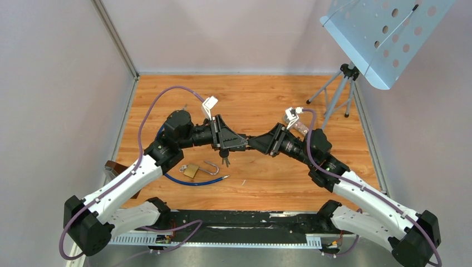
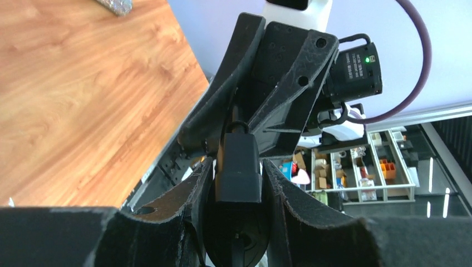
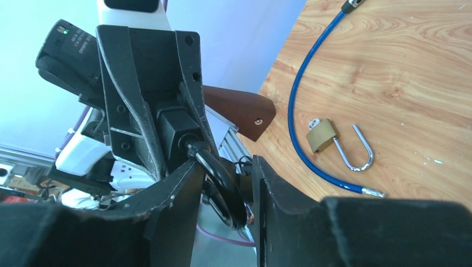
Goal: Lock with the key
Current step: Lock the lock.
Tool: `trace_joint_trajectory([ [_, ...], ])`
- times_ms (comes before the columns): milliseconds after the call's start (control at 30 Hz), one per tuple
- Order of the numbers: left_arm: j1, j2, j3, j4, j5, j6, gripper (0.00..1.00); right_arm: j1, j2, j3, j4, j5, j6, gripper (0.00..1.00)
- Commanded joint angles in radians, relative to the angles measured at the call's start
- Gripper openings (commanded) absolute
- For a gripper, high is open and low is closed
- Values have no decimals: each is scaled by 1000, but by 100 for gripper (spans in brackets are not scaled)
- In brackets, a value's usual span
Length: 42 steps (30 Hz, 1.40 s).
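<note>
The black shackle sits loose and slanted, deep in the right gripper's parted fingers, so the robot's right gripper needs to back away and pinch the shackle's bend [image 3: 237,218] with the ends of its fingers.
My left gripper [image 1: 244,143] is held above the table and is shut on the body of a black padlock [image 2: 238,167]. Keys hang from it on a ring [image 1: 224,161]. My right gripper [image 1: 254,143] meets it tip to tip. In the right wrist view the black padlock's shackle [image 3: 220,183] is between my right gripper's [image 3: 228,186] parted fingers, and the fingers do not clamp it. The brass padlock [image 1: 191,171] lies on the wooden table with its shackle [image 1: 211,167] swung open. It also shows in the right wrist view [image 3: 321,135].
A blue cable [image 1: 195,181] curves around the padlock and shows in the right wrist view too [image 3: 300,100]. A brown wooden block [image 1: 114,168] sits at the table's left edge. A perforated music stand [image 1: 384,33] on a tripod [image 1: 339,92] stands at the back right.
</note>
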Motion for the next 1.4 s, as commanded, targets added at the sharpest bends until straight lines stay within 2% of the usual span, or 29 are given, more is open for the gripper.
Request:
trace_joint_trajectory([
  [0,-31,-25,64,42,18,-70,0,4,-4,4,102,-2,6,40],
  [367,14,-23,49,27,18,-64,0,-48,-100,-20,43,-43,23,43],
  [600,28,-19,52,49,42,-73,0,-142,-142,-30,-18,-163,-7,44],
  [900,28,-10,62,84,85,-90,0,-154,-73,3,-56,-216,-47,42],
  [967,29,-9,64,85,86,-90,0,-154,-61,5,-42,-230,-42,35],
  [1200,28,3,59,102,100,-95,0,-154,-31,8,45,-297,-7,0],
  [1367,28,22,50,126,112,-95,0,-155,-6,3,110,-319,48,0],
])
